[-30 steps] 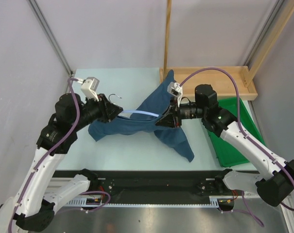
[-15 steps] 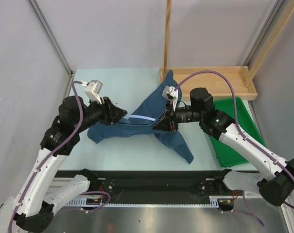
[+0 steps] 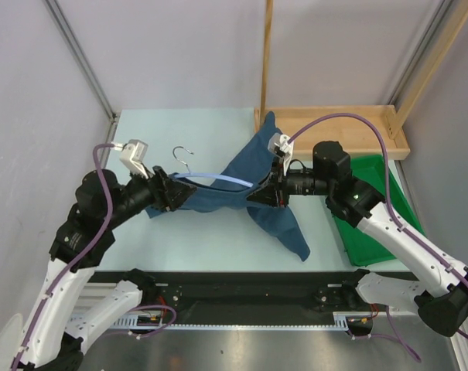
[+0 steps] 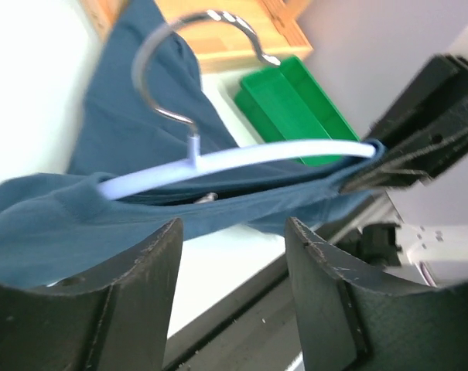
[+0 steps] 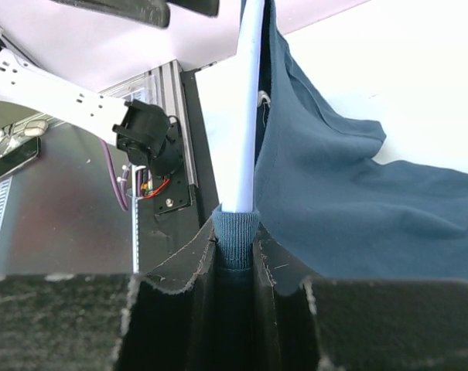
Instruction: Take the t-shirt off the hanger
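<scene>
The robot's right gripper is pinching the t-shirt's collar and the hanger together, so the left gripper needs to take the hanger's hook point(image 3: 175, 153) before the right gripper pulls the t-shirt.
The dark teal t-shirt point(image 3: 274, 219) lies crumpled across the middle of the table and still hangs over both ends of the pale-blue hanger point(image 3: 218, 178). The hanger's middle and metal hook point(image 3: 184, 152) are bare. My right gripper point(image 3: 261, 193) is shut on the hanger's right end through the ribbed collar; the right wrist view shows the hanger point(image 5: 245, 116) coming out of the cloth point(image 5: 342, 185) between my fingers point(image 5: 237, 255). My left gripper point(image 3: 170, 193) is open at the shirt's left edge. Its jaws point(image 4: 234, 294) hold nothing, with shirt point(image 4: 79, 224) and hanger point(image 4: 257, 154) just beyond.
A green tray point(image 3: 382, 224) lies on the table at the right, under my right arm. Behind it stands a wooden rack base point(image 3: 350, 127) with upright posts point(image 3: 266, 54). A black rail point(image 3: 241, 297) runs along the near table edge.
My left gripper has opened, let go of the cloth and drawn back left. The hanger's left end is still inside the shirt. The right gripper keeps its grip.
</scene>
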`<action>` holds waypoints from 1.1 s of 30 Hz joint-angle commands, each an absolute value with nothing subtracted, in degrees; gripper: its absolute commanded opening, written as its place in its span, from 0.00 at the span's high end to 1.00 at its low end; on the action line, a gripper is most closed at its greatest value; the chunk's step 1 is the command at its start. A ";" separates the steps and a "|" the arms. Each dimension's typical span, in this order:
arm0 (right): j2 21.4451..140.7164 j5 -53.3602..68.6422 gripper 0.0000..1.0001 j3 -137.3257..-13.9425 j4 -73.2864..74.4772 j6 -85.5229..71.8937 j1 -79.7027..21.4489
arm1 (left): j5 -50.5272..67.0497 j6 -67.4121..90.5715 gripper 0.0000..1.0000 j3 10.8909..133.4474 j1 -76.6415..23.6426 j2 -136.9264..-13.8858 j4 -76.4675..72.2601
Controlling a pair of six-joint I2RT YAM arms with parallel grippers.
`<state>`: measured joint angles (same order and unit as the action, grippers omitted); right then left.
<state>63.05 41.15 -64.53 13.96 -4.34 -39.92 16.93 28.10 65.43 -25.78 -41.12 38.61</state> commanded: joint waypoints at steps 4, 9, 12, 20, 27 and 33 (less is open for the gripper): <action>61.08 43.86 1.00 -66.00 8.35 -4.22 -41.39 | 8.88 28.04 0.41 67.14 -25.49 -41.04 36.74; 60.82 43.95 1.00 -66.71 8.96 -3.87 -42.80 | 8.09 26.37 0.41 67.68 -25.49 -44.56 34.55; 60.65 43.60 1.00 -66.88 10.10 -3.60 -43.24 | 7.82 25.49 0.43 67.32 -25.49 -46.23 33.40; 60.29 40.53 0.92 -66.18 12.03 -4.65 -45.26 | 5.81 24.17 1.00 68.63 -25.49 -48.86 31.46; 55.12 24.36 0.00 -59.69 16.35 -10.54 -46.14 | -1.30 22.59 1.00 76.81 -25.49 -51.06 33.57; 49.85 20.12 0.00 -48.88 13.81 -12.65 -46.32 | -0.44 23.03 1.00 81.38 -25.49 -52.21 34.81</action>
